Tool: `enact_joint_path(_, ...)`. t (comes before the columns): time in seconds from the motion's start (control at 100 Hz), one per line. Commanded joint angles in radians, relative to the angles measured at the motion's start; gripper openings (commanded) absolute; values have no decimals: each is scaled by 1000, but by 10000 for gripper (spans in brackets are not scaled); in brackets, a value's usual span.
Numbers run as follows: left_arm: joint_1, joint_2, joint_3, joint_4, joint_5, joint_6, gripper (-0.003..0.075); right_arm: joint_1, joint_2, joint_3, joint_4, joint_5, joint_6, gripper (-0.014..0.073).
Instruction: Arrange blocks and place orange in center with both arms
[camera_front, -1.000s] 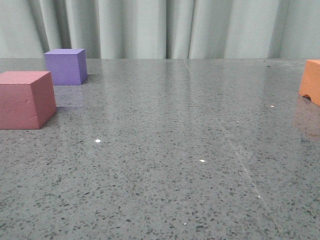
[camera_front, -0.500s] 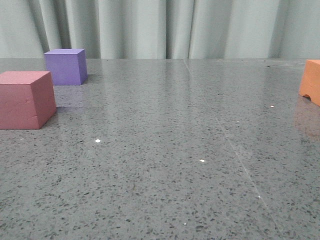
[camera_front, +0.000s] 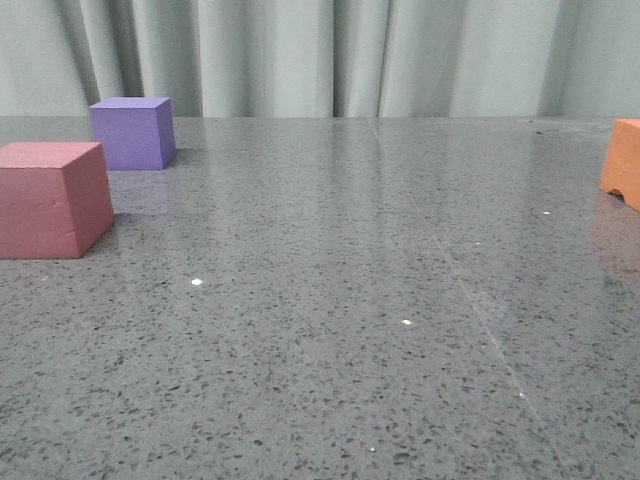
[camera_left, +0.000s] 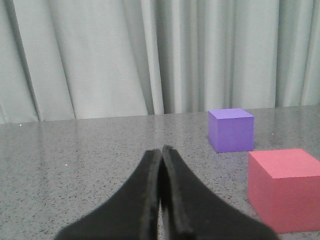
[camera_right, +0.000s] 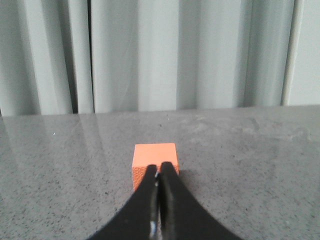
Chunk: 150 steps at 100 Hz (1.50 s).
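Note:
The orange block is next for my right gripper, which should come down over it and close on the block's opposite sides (camera_front: 624, 161) (camera_right: 155, 164).
On the grey speckled table, a pink-red block (camera_front: 52, 199) sits at the left edge, with a purple block (camera_front: 132, 132) just behind it. The orange block (camera_front: 622, 162) stands at the far right edge, partly cut off. No gripper shows in the front view. My left gripper (camera_left: 161, 150) is shut on nothing, with the purple block (camera_left: 231, 129) and the pink-red block (camera_left: 285, 187) off to one side of it. My right gripper (camera_right: 160, 166) is shut and empty; the orange block (camera_right: 154, 163) lies straight beyond its tips, its near face partly hidden by them.
A pale pleated curtain (camera_front: 320, 55) hangs along the table's far edge. The stone tabletop (camera_front: 340, 300) stretches bare between the left-hand blocks and the orange block, with a faint seam (camera_front: 480, 310) running across it.
The scene in the front view has shifted by a pixel or two; the blocks have not moved on the table.

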Motion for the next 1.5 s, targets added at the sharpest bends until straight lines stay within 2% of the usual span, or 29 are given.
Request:
enact_joint_path(0.0,3,-34,56,-8,-74,-8,-19,-3,88,-145,1,90,-6,-67)
enact_joint_path(0.18,3,-32,56,-8,-74,-8,-19,-3,336,-390,1,343,-6,-67)
enact_joint_path(0.34,3,-32,56,-8,-74,-8,-19,-3,531,-549,1,474,-6,-67)
enact_joint_path(0.59,3,-32,56,-8,-74,-8,-19,-3,683,-599,1,456,-6,-67)
enact_joint_path(0.92,3,-32,56,-8,-74,-8,-19,-3,733,-597,1,501,-7,-50)
enact_joint_path(1.02,3,-32,56,-8,-74,-8,-19,-2,733,-597,1,500,-7,52)
enact_joint_path(1.09,3,-32,56,-8,-74,-8,-19,-2,733,-597,1,504,-7,182)
enact_joint_path(1.21,3,-32,56,-8,-74,-8,-19,-2,732,-597,4,535,-7,502)
enact_joint_path(1.28,3,-32,56,-8,-74,-8,-19,-2,732,-597,4,539,-7,660)
enact_joint_path(1.49,3,-32,56,-8,-74,-8,-19,-2,754,-600,4,483,-7,636)
